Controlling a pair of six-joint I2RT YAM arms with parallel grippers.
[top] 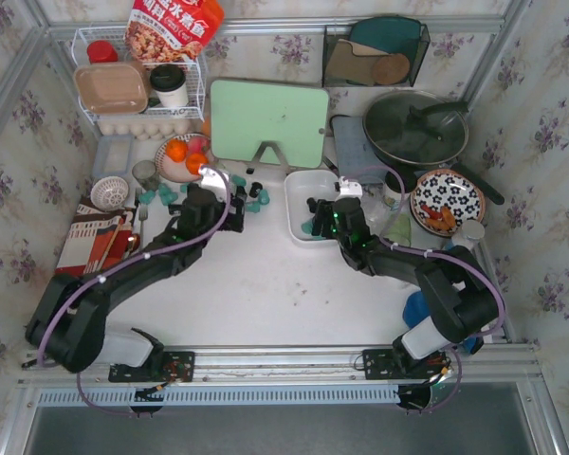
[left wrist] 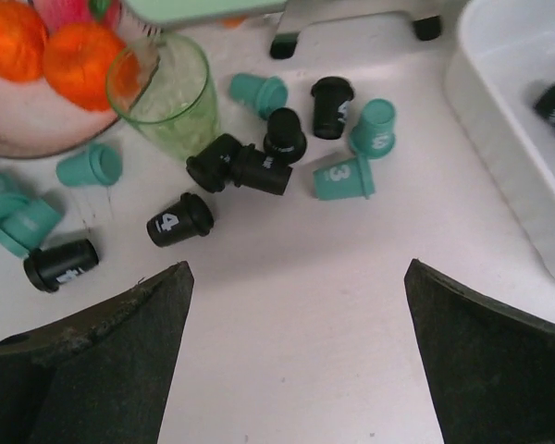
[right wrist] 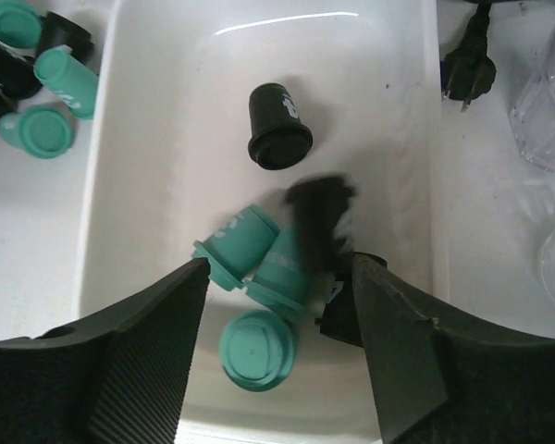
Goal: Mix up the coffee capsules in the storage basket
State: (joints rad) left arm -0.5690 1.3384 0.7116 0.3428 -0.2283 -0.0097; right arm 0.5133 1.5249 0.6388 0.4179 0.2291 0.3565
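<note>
The robot's left gripper needs to close on both ends of the teal capsule [top: 252, 207] [left wrist: 344, 178] that lies on its side, next to the upright teal capsule closest to the white storage basket.
The white storage basket [top: 302, 185] sits mid-table. Inside it lie three teal coffee capsules [right wrist: 257, 350] and two black ones [right wrist: 279, 125]. Another black capsule [right wrist: 319, 217] is motion-blurred just beyond my right gripper [right wrist: 279, 262], which hangs open over the basket [right wrist: 185, 92] with nothing gripped. More black and teal capsules [left wrist: 178, 220] are scattered on the table left of the basket [left wrist: 499, 102]. My left gripper [left wrist: 296, 266] is wide open over bare table, just short of them. From above, the left gripper [top: 232, 201] and the right gripper [top: 324, 213] flank the basket's left edge.
A green glass [left wrist: 166, 97] and a plate of oranges [left wrist: 37, 55] stand beside the loose capsules. A green cutting board [top: 268, 121] stands behind them. A pan [top: 415, 128] and a patterned plate [top: 446, 199] are at the right. A black plug [right wrist: 464, 65] lies by the basket.
</note>
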